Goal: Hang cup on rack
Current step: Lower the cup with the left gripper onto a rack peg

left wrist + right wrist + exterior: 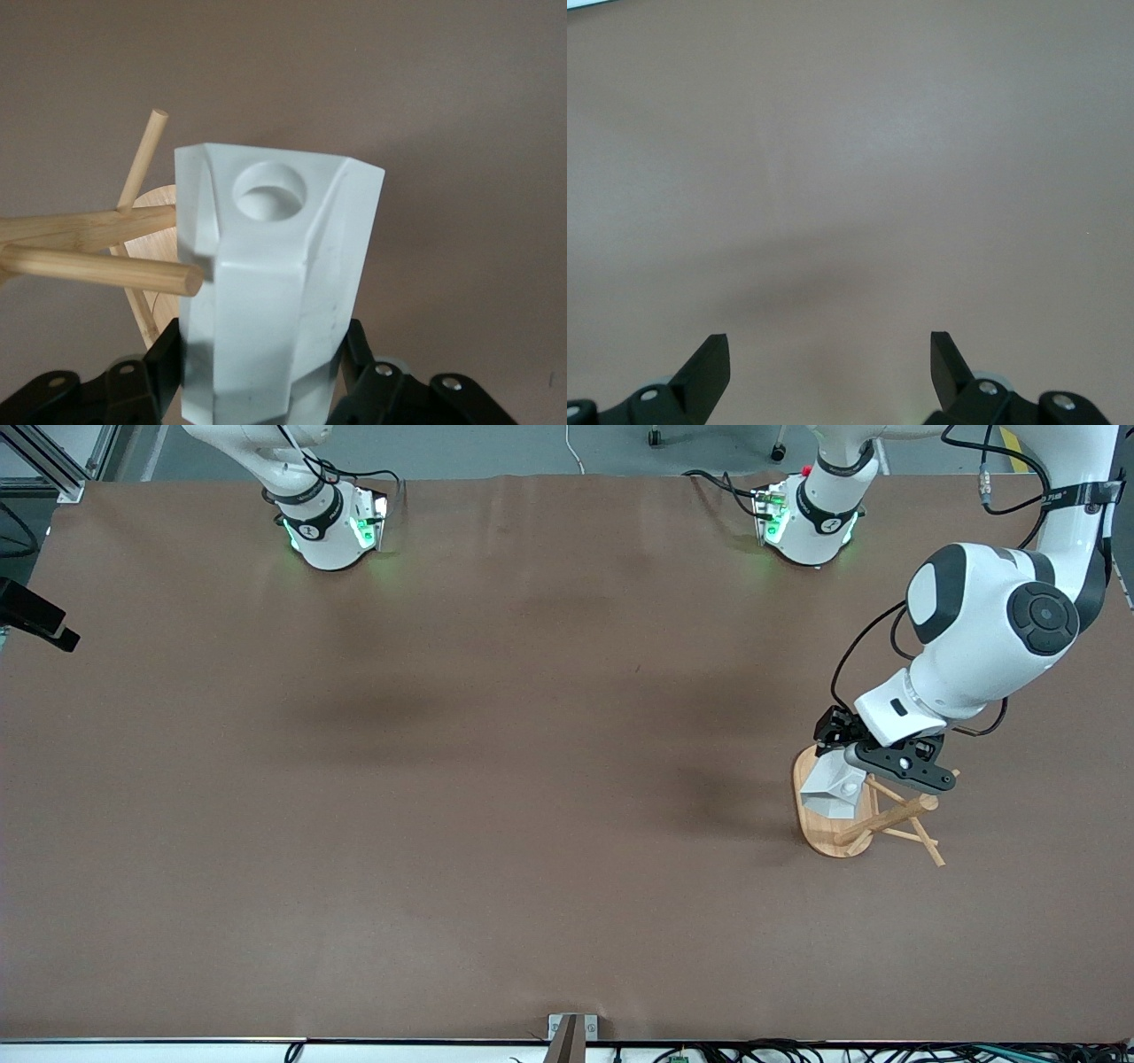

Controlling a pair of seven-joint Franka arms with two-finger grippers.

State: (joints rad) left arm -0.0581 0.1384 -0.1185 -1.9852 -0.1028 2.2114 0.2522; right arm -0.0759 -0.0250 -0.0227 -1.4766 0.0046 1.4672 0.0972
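Observation:
Next, the left gripper releases the white cup on the rack peg [872, 820] [106, 266] beside it, above the oval base.
The white faceted cup [834, 788] is held in my left gripper [842, 766] over the oval base of the bamboo rack [877, 824], at the left arm's end of the table. In the left wrist view the left gripper [266, 372] is shut on the cup [275, 292]. The cup's flat tab handle with its round hole [270, 190] points away from the gripper. A rack peg [97, 266] has its tip touching or just beside the cup's side, not in the hole. My right gripper [830, 350] is open and empty over bare table; part of it shows at the left edge of the front view.
The brown table [443, 779] spreads wide around the rack. The arm bases [332, 522] stand along the edge farthest from the front camera. A small metal bracket [571, 1032] sits at the edge nearest the front camera.

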